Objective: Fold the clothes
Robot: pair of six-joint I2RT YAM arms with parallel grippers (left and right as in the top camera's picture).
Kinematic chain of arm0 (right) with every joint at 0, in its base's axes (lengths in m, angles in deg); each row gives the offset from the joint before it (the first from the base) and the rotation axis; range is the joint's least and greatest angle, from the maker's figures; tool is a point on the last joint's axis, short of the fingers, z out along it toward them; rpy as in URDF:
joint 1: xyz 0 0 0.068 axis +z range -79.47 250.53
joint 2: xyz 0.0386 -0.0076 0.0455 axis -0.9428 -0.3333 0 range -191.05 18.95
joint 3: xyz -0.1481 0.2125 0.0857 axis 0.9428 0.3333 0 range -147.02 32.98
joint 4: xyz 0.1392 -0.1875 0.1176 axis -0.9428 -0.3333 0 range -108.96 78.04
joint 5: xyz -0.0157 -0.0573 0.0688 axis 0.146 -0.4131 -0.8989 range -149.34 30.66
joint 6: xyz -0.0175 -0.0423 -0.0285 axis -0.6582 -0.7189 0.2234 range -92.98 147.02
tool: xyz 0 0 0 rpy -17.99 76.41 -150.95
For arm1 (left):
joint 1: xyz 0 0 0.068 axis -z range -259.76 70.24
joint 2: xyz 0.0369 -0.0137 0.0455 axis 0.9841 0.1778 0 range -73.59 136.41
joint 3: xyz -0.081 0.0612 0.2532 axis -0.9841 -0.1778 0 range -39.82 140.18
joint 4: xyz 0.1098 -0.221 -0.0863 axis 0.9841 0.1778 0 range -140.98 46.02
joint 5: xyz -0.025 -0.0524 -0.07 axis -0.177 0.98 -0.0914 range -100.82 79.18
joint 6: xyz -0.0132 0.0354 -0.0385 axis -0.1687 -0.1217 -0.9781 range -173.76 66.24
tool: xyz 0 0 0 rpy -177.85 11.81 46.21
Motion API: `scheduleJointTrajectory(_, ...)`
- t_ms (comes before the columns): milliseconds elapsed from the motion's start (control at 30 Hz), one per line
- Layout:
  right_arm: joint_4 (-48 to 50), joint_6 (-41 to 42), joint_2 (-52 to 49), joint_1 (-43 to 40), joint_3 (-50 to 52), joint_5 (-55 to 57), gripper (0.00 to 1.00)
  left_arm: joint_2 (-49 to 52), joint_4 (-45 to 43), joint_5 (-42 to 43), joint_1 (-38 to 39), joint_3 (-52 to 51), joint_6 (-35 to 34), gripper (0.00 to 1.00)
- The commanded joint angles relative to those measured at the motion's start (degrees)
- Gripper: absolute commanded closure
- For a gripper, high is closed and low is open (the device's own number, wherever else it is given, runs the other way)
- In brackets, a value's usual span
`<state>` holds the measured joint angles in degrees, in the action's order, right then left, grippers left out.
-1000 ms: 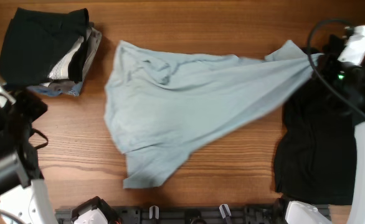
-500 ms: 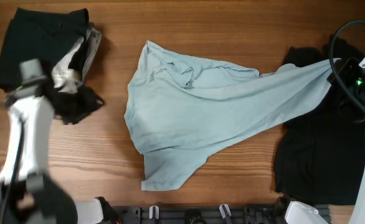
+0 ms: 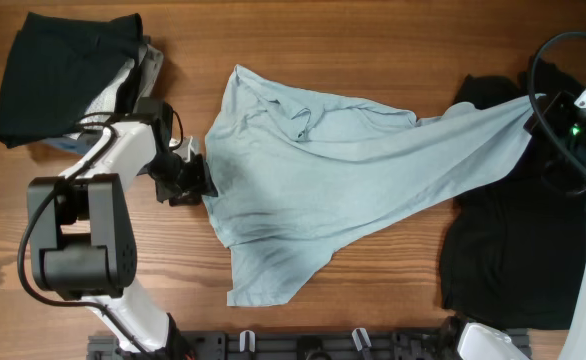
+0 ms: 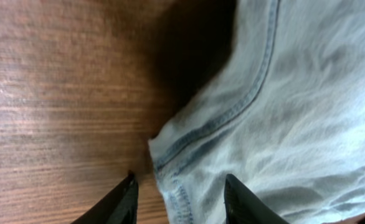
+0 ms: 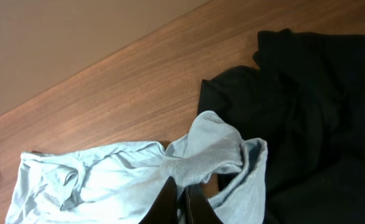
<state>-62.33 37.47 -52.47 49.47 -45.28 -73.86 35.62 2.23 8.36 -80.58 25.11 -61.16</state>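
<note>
Next, I let go of the pale blue T-shirt's end with my right gripper on the black T-shirt's edge [image 3: 480, 115] [image 5: 223, 123], near its far corner beside the bare wood. That end is now bunched above the black T-shirt.
The pale blue T-shirt [image 3: 313, 170] lies crumpled across the middle of the table, stretched out toward the right. My right gripper [image 3: 545, 102] is shut on its right end, which is bunched between the fingers in the right wrist view [image 5: 184, 190], above the black T-shirt [image 3: 503, 250]. That black shirt lies spread at the right and also shows in the right wrist view [image 5: 319, 93]. My left gripper [image 3: 201, 182] is open at the blue shirt's left edge. In the left wrist view its fingers [image 4: 180, 190] straddle the stitched hem [image 4: 232, 118] lying on the wood.
A stack of folded clothes [image 3: 68, 80] with a black garment on top sits at the back left. A black rack [image 3: 303, 345] runs along the table's front edge. A black cable [image 3: 533, 60] loops by the right arm.
The left arm has swung in from the front left to the blue shirt's left edge. The right gripper pulled the shirt rightward a second ago and has since held still.
</note>
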Motion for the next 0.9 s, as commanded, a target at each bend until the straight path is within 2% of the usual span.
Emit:
scheduleJointTrajectory(0,0.2,0.2,-0.4,0.0,-1.1,0.0,0.96,0.8,-1.8,-1.7,2.4,-0.2,-0.8,0.57)
scheduleJointTrajectory(100,0.2,0.2,-0.4,0.0,-1.1,0.0,0.96,1.2,-1.8,-3.0,5.9,-0.2,-0.8,0.58)
scheduleJointTrajectory(267,0.1,0.1,-0.4,0.0,-1.1,-0.1,0.96,4.1,-1.8,-11.0,7.8,-0.2,-7.3,0.71)
scheduleJointTrajectory(300,0.2,0.2,-0.4,0.0,-1.1,0.0,0.96,4.6,-1.9,-11.0,7.8,-0.2,-7.3,0.8)
scheduleJointTrajectory(400,0.2,0.2,-0.4,0.0,-1.1,0.0,0.96,4.5,-0.9,-11.3,7.8,-0.2,-7.2,0.95)
scheduleJointTrajectory(600,0.3,0.1,-0.4,0.0,-1.1,-0.1,0.96,2.6,4.3,-11.6,3.8,2.4,-6.5,0.96)
scheduleJointTrajectory(700,0.3,0.0,-0.4,0.0,-1.1,-0.1,0.96,-4.4,8.8,-11.6,-1.7,8.6,-5.4,0.96)
scheduleJointTrajectory(867,1.6,-2.3,0.8,0.0,-1.3,-0.5,0.96,-17.6,10.5,-11.6,-10.9,13.8,-5.0,0.96)
